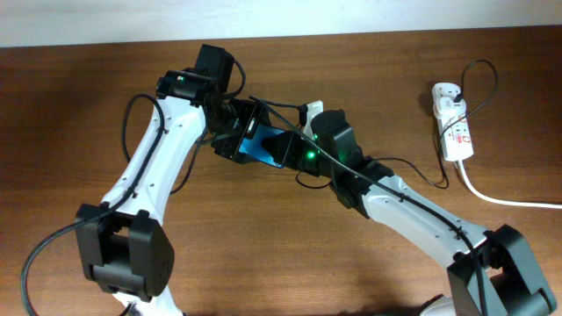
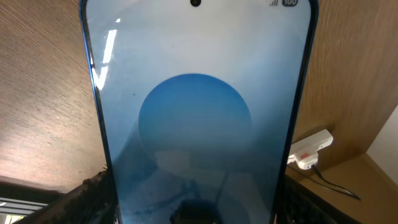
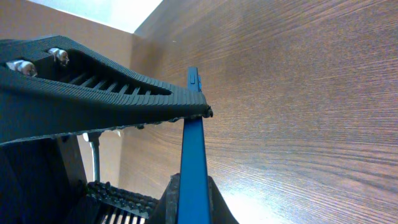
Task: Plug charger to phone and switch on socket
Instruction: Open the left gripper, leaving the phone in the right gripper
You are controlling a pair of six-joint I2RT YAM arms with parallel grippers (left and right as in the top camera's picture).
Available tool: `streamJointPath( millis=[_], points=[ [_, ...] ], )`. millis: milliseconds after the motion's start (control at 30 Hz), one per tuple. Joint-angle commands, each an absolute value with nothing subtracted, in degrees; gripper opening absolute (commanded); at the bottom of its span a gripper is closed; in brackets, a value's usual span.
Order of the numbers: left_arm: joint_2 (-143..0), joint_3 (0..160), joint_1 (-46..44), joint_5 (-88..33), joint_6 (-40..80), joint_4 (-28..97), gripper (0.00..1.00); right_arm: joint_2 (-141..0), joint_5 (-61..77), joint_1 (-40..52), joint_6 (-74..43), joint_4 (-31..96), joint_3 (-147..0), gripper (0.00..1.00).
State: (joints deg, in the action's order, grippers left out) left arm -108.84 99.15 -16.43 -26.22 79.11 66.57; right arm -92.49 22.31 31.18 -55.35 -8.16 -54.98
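The phone's sides are in my left gripper, palm toward the screen, so it should open and take the phone's top end point(image 2: 198, 14) once my right gripper turns the phone.
The phone point(image 1: 268, 146), with its blue screen, is held above the table between both arms. My left gripper point(image 1: 239, 136) is shut on its sides. The screen with its oval fills the left wrist view point(image 2: 199, 112), with the left gripper's point(image 2: 199, 208) dark fingers at both lower edges. My right gripper point(image 1: 303, 151) is shut on the phone's other end. The right wrist view shows the phone edge-on point(image 3: 194, 143) between the right gripper's fingertips point(image 3: 194, 202). The white socket point(image 1: 452, 123) lies at the far right and also shows in the left wrist view point(image 2: 309, 149). The thin black charger cable point(image 1: 481, 75) loops from it toward the right arm; its plug tip is hidden.
The socket's thick white cord point(image 1: 500, 200) runs off the right edge. A ribbed black finger of the left gripper point(image 3: 106, 87) crosses the right wrist view above the phone's edge. The brown wooden table point(image 1: 88, 105) lies under both arms.
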Motion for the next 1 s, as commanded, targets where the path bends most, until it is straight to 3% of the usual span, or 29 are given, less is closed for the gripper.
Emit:
streamJointPath(
  millis=[0, 100, 233, 600, 633, 800, 967],
  points=[
    [-106.8, 99.4, -16.5, -27.2, 75.4, 66.6, 0.58, -92.9, 23.8, 31.4, -53.1, -8.0, -55.5, 0.04],
    [-106.8, 99.4, -16.5, -27.0, 73.6, 66.2, 0.75, -92.9, 24.7, 31.4, -53.1, -8.1, -55.5, 0.04],
    [-106.8, 99.4, -16.4, -26.7, 70.2, 66.0, 0.87, -92.8, 25.6, 31.4, -54.5, -8.8, -55.5, 0.04],
    [-106.8, 99.4, -14.1, -25.8, 63.0, 63.9, 0.94, -92.8, 28.9, 28.4, -54.5, -8.8, -55.5, 0.04],
    [-106.8, 99.4, -13.4, -26.6, 62.8, 63.8, 1.0, -92.8, 28.9, 28.4, -54.5, -8.8, -55.5, 0.04],
    [-106.8, 99.4, -10.4, -35.2, 49.1, 59.9, 1.0, -92.8, 30.5, 25.9, -54.5, -7.3, -55.5, 0.04],
    [-106.8, 99.4, -10.3, -35.8, 42.4, 59.1, 1.0, -92.1, 33.1, 22.3, -53.4, -5.8, -55.5, 0.04]
  ],
)
